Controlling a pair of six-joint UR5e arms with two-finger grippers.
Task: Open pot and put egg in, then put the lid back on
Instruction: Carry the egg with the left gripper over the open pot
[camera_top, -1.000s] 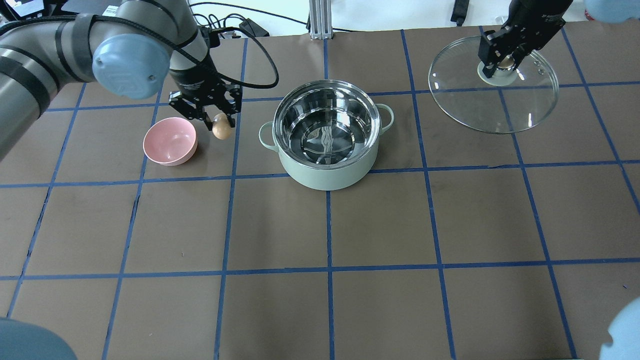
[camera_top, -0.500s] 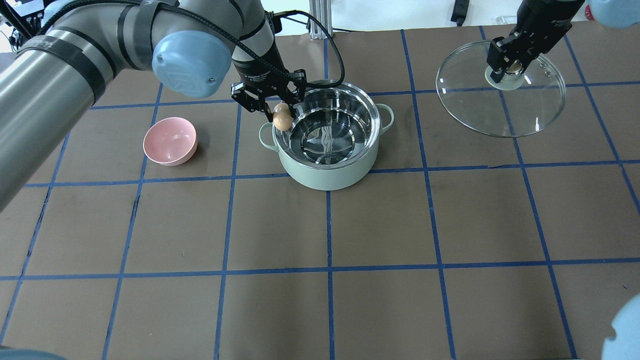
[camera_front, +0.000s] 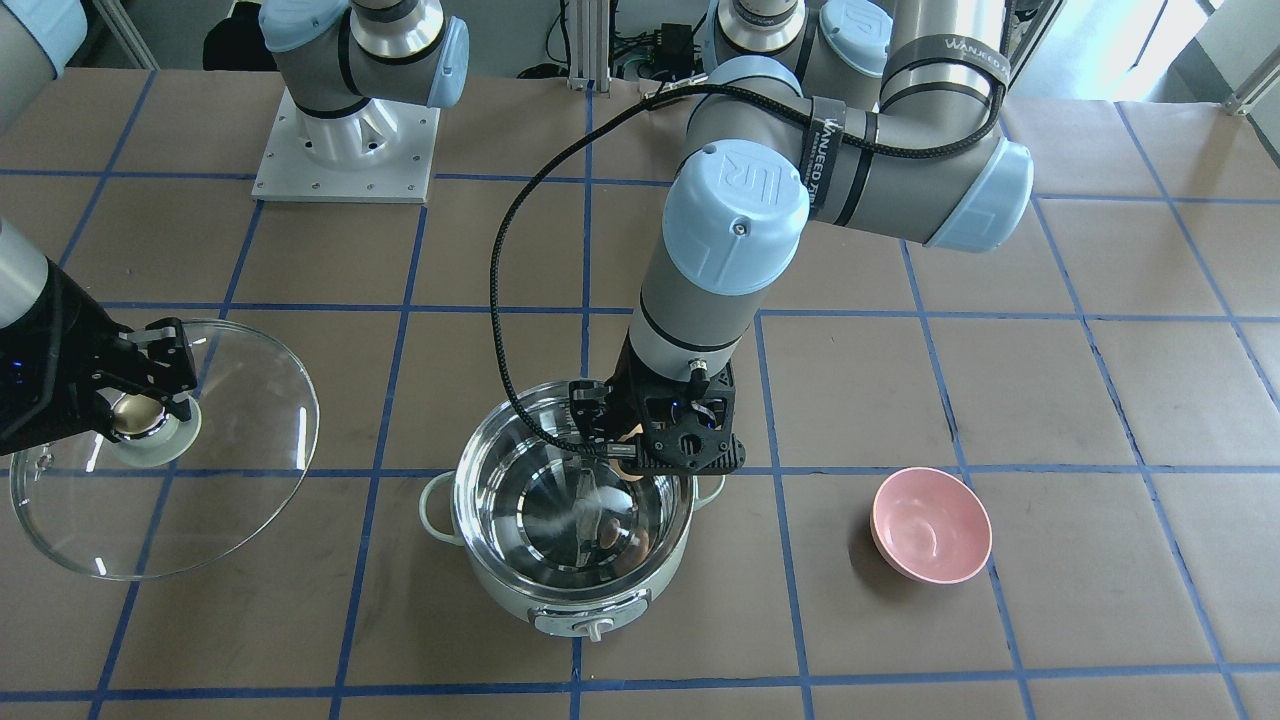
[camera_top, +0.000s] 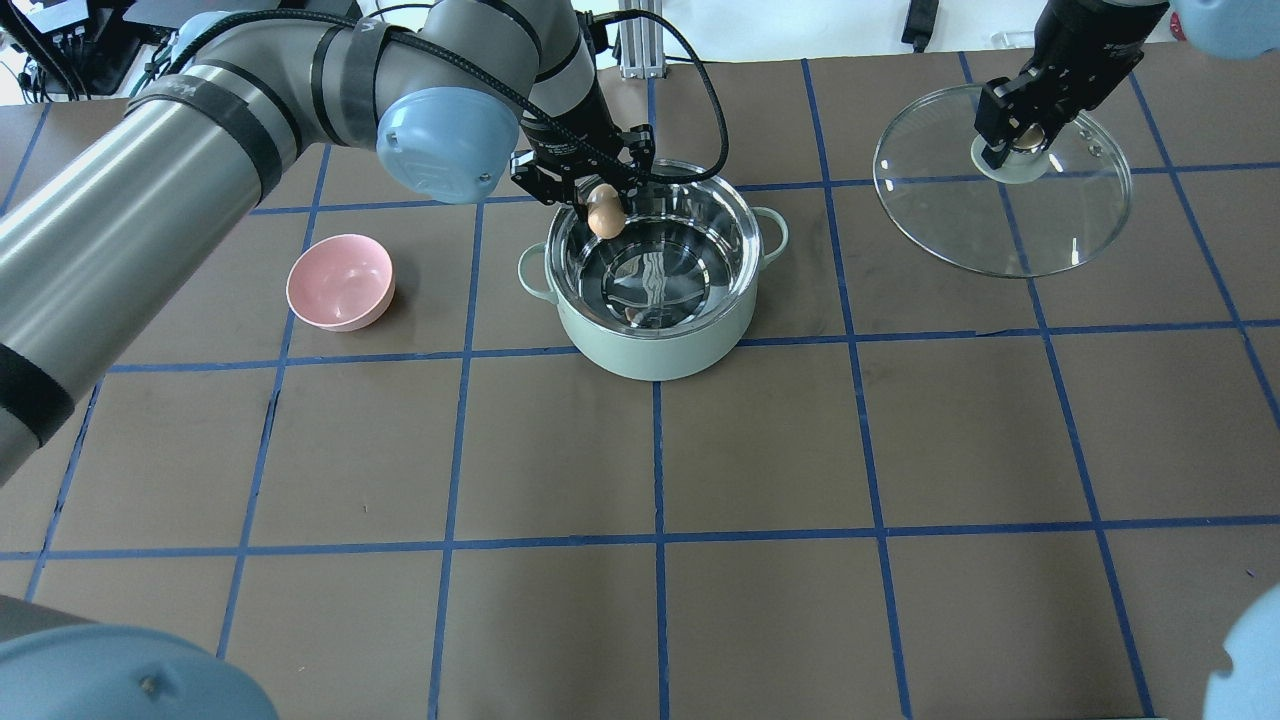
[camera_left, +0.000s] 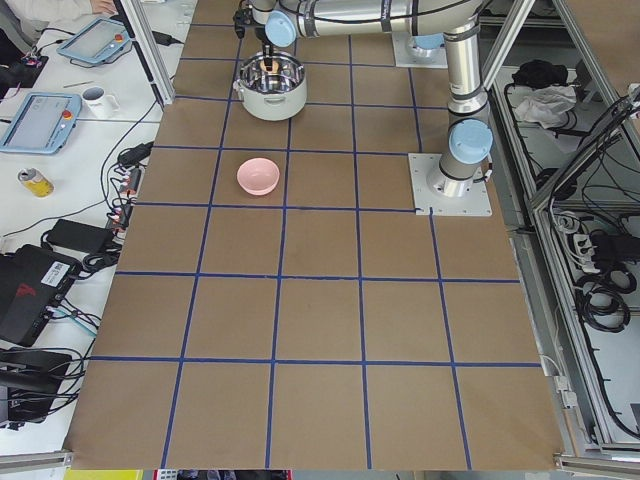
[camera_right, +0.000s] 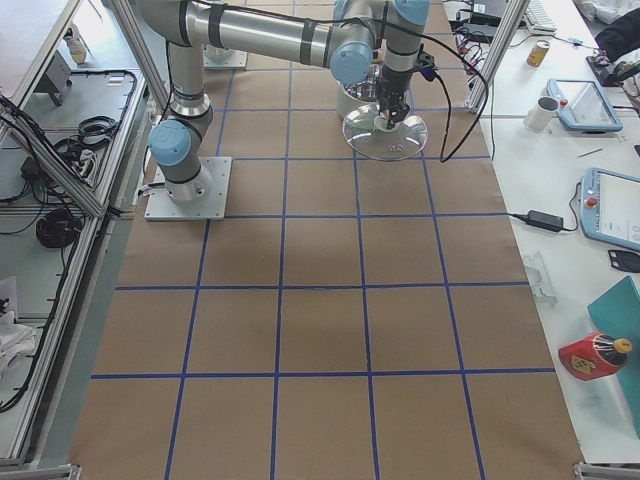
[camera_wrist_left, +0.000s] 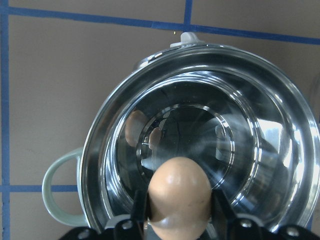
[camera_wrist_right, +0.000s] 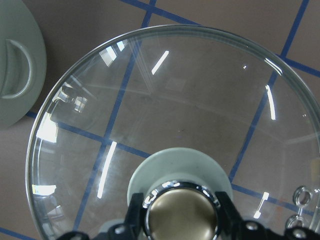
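The robot's left gripper needs to release the tan-brown egg near the middle of the mint-green pot's steel bottom (camera_front: 572, 517) (camera_wrist_left: 191, 151).
The mint-green pot (camera_top: 650, 352) stands open at mid-table, its steel inside empty; it also shows in the front view (camera_front: 560, 600) and the left wrist view (camera_wrist_left: 65, 185). My left gripper (camera_top: 598, 205) is shut on the tan-brown egg (camera_top: 604, 212) and holds it over the pot's far-left rim; in the left wrist view the egg (camera_wrist_left: 180, 192) hangs above the steel inside. My right gripper (camera_top: 1018, 135) is shut on the gold-beige knob (camera_wrist_right: 181, 214) of the clear glass lid (camera_top: 1000, 215), held off to the pot's right, tilted in the front view (camera_front: 230, 440).
A small pink bowl (camera_top: 340, 282) sits on the table left of the pot, also in the front view (camera_front: 932, 525). Brown table with blue tape grid. The left arm's cable (camera_front: 510, 260) loops above the pot.
My left gripper has carried the egg from beside the pink bowl rightward to above the pot's far-left rim. The right gripper with the lid has shifted slightly right.
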